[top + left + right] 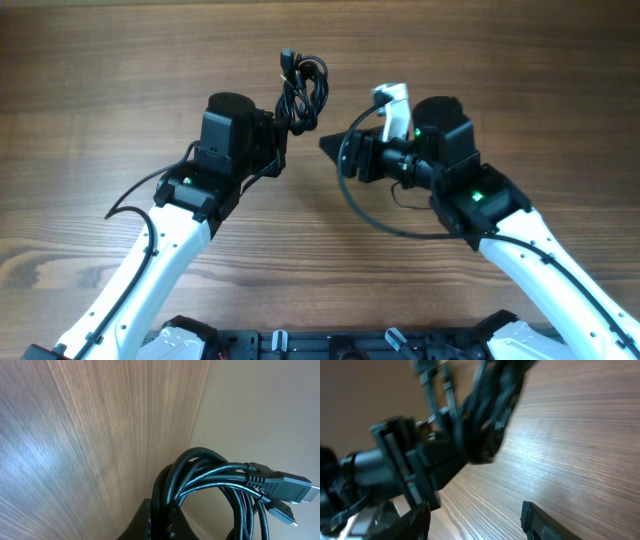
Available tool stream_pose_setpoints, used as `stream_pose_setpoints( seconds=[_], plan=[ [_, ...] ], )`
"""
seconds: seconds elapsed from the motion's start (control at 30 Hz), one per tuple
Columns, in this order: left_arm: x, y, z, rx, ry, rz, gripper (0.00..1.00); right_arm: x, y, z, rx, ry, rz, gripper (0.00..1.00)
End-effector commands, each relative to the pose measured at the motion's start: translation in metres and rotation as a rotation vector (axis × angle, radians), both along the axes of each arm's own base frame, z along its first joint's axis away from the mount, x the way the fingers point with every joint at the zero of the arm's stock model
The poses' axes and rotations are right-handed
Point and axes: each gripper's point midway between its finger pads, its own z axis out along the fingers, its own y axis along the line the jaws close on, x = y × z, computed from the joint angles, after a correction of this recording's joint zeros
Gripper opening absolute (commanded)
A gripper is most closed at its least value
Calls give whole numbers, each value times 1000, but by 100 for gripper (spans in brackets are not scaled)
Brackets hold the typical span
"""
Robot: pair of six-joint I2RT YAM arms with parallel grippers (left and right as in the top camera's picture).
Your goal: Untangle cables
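Note:
Next, my left gripper releases the cables and leaves them on the wooden table [325, 165], well to the left of my right gripper.
The cables [303, 92] are a coiled black bundle held off the wooden table, with a small plug [285, 58] sticking up at the top. My left gripper [283, 125] is shut on the coil's lower part. In the left wrist view the cables [215, 480] loop out of the closed left gripper [161, 515], and two plugs [290, 485] point right. My right gripper [335, 143] lies turned sideways just right of the bundle, pointing at it. In the right wrist view the right gripper [475, 520] is open with only tabletop between its fingers. The cables [490, 405] hang blurred ahead of it.
A thick black arm cable [375, 215] loops below the right wrist, and another [135, 195] runs beside the left arm. A white part [393, 105] sits on the right gripper. The wooden table [100, 80] spreads all round, with the arm bases at the near edge.

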Motion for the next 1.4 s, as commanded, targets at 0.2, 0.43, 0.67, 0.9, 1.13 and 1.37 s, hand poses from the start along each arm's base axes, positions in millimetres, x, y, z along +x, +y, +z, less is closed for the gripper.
stream_pose_setpoints(
  seconds=[0.2, 0.43, 0.67, 0.9, 1.13, 1.37],
  plan=[
    [-23, -35, 20, -196, 47, -164, 4, 7, 7, 4, -91, -154, 30, 50],
    [-31, -45, 23, -236, 66, -227, 4, 17, 4, -3, -132, -171, -6, 45],
    [-35, -43, 16, -218, 95, -225, 4, 23, -1, -5, -151, -178, -41, 20],
    [-25, -14, -2, 73, -5, -231, 4, 19, -6, -16, -186, -136, -47, 4],
    [-5, 28, -6, 620, -217, -374, 4, 19, -26, -37, -280, -62, -132, 4],
    [5, 59, -5, 894, -256, -427, 4, 17, -50, -55, -387, -4, -216, 4]
  ],
)
